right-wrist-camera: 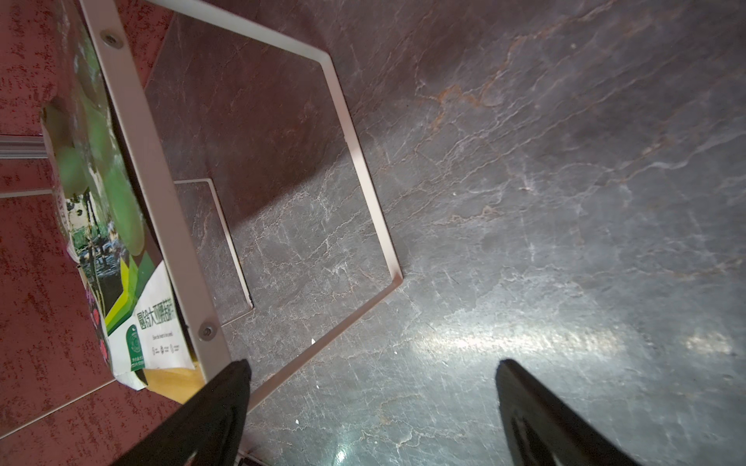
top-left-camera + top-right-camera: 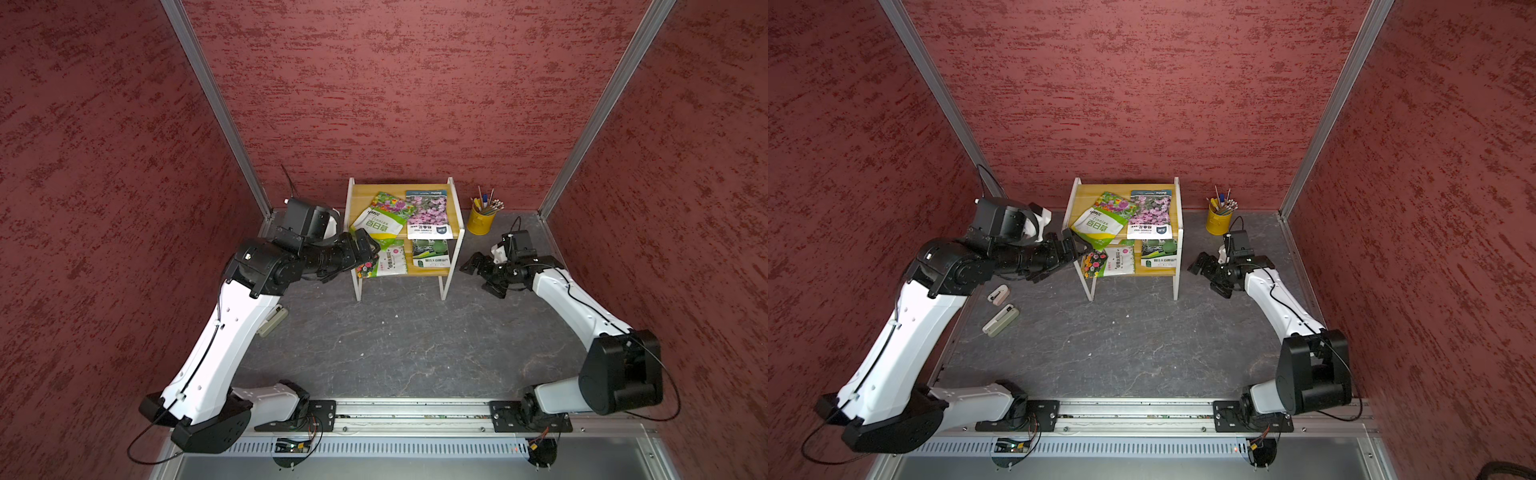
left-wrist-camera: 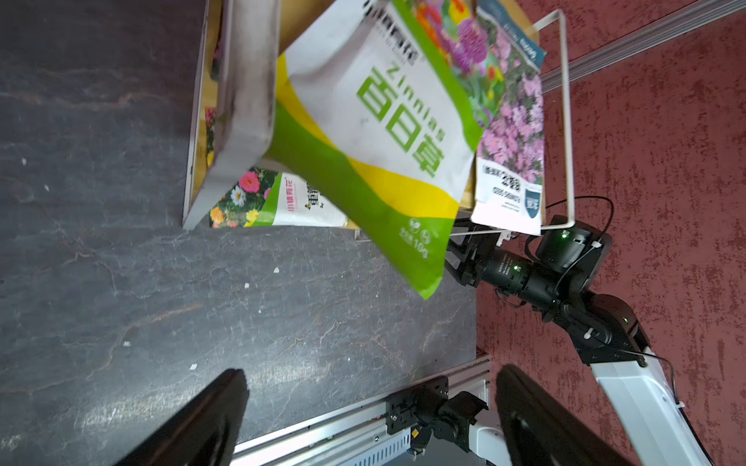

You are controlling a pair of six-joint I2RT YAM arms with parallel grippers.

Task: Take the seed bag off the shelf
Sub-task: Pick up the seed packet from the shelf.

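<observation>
The robot's left gripper should close on the green front corner [image 2: 389,240] [image 3: 423,281] of the Zinnias seed bag, because that corner hangs over the edge of the top board.
The shelf [image 2: 359,199] [image 2: 1081,203] stands at the back of the floor, with several seed bags on it. On its top board a green and white Zinnias seed bag [image 2: 380,222] [image 2: 1100,224] [image 3: 383,133] lies tilted, one corner hanging over the front left edge. My left gripper [image 2: 368,249] [image 2: 1073,249] [image 3: 371,387] is open beside the shelf's left side. It stops just short of that corner and holds nothing. My right gripper [image 2: 473,270] [image 2: 1200,266] [image 1: 373,387] is open low by the shelf's right leg [image 1: 161,193], also with nothing in it.
A pink-flower bag [image 2: 427,214] shares the top board. The lower board holds a flower bag [image 2: 388,262] and a dark green bag [image 2: 431,253] [image 1: 109,193]. A yellow pencil cup [image 2: 481,220] stands right of the shelf. Two small pale objects [image 2: 998,294] [image 2: 1000,320] lie under the left arm. Red walls close three sides.
</observation>
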